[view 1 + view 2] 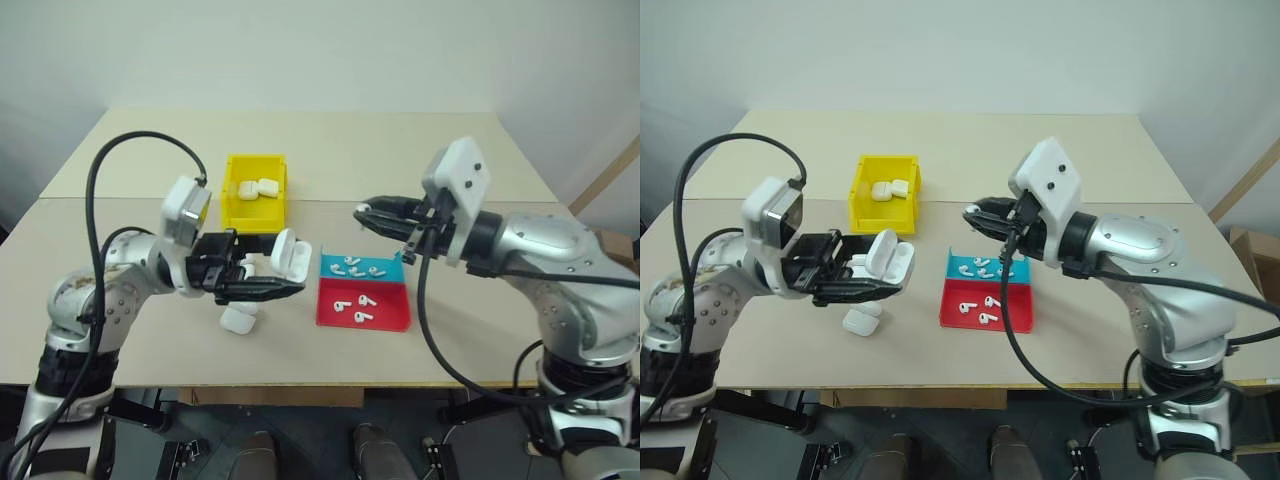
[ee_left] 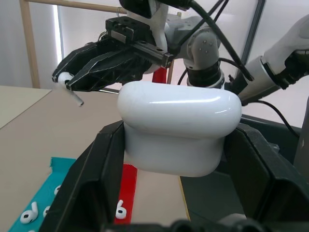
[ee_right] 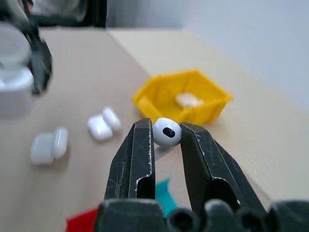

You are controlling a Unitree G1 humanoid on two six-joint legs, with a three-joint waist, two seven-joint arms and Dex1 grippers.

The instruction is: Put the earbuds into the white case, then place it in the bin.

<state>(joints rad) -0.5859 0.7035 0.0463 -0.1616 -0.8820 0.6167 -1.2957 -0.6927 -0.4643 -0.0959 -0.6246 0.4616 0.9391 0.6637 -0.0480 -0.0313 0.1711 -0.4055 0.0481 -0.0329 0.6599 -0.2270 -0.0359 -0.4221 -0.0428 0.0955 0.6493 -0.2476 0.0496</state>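
My right gripper needs to release the earbud in the open white case [image 1: 301, 247] [image 3: 21, 77], next to its raised lid, above the table.
My left gripper [image 1: 283, 281] is shut on the white case [image 1: 288, 252], held above the table with its lid hinged open. The same case [image 2: 178, 130] sits between my left fingers [image 2: 91, 169] in the left wrist view. To its right, my right gripper [image 1: 360, 214] is shut on one of the earbuds [image 3: 167, 132], pinched at the fingertips with its stem [image 2: 73, 95] hanging down, a short gap from the case. Several more earbuds [image 1: 355, 268] lie in a red-and-blue tray [image 1: 395, 318]. The yellow bin [image 1: 236, 213] stands behind the case.
Two white cases [image 1: 256, 188] lie inside the bin. Two more spare cases rest on the table under my left gripper, one [image 1: 240, 320] nearer the front edge, one [image 1: 256, 266] beside the fingers. Bare tabletop lies at the back and far right.
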